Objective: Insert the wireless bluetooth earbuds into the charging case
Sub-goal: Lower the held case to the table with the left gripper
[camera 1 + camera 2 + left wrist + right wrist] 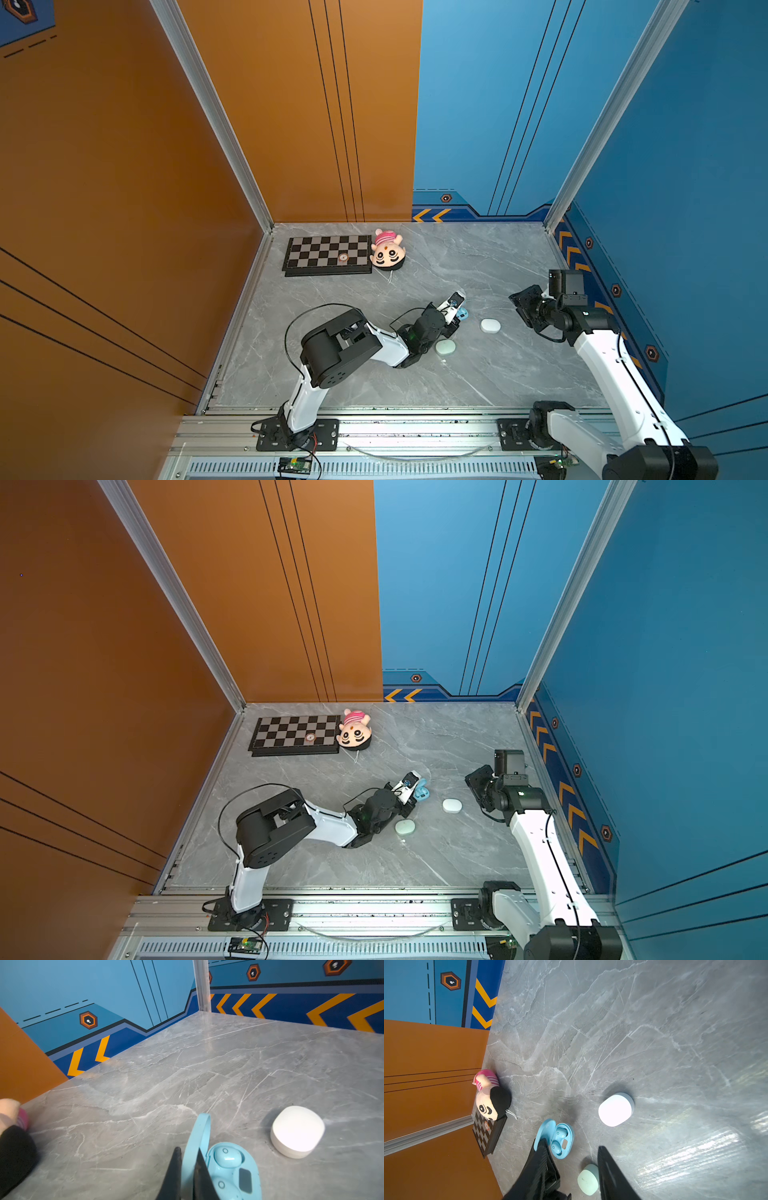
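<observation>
Next, my left gripper lets go of the light blue charging case on the grey table [449, 318] just behind the mint case.
A light blue charging case [245, 1169] is held open just above the grey table, with its lid [197, 1136] standing up. Two light blue earbuds [227, 1156] [225, 1186] sit in its wells. My left gripper [188, 1150] is shut on the lid, one black finger on each side. Both top views show this gripper [458, 315] [417, 793] at the case [463, 314] [422, 791] mid-table. My right gripper [521, 305] [571, 1148] hangs open and empty to the right, apart from the cases. Its view shows the open case [562, 1140] with both earbuds [561, 1132] inside.
A shut white case [490, 325] [297, 1130] [615, 1109] lies between the two grippers. A shut mint case [445, 346] [588, 1179] lies beside the left wrist. A chessboard [328, 254] and a plush doll [387, 251] sit at the back left, near the walls.
</observation>
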`<control>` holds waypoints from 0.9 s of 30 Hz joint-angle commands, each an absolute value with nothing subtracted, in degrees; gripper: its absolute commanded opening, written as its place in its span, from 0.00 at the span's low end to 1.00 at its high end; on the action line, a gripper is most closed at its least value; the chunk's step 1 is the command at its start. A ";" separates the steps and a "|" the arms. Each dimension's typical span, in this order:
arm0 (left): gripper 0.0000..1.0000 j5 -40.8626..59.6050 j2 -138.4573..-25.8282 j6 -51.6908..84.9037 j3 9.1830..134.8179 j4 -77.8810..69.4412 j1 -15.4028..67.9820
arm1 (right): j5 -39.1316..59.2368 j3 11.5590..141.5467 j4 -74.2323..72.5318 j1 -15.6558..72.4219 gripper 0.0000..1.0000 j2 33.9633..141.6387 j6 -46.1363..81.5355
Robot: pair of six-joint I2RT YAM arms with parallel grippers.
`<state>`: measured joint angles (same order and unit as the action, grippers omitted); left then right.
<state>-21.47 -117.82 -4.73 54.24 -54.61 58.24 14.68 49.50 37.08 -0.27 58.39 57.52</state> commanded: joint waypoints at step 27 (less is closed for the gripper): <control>0.09 -27.00 -121.93 -0.69 51.67 -55.52 58.52 | 13.15 45.92 34.89 4.31 0.43 57.31 59.93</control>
<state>-26.85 -121.19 -1.43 52.58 -55.09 58.30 14.24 46.89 35.35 4.10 58.24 59.02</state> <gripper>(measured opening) 0.097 0.436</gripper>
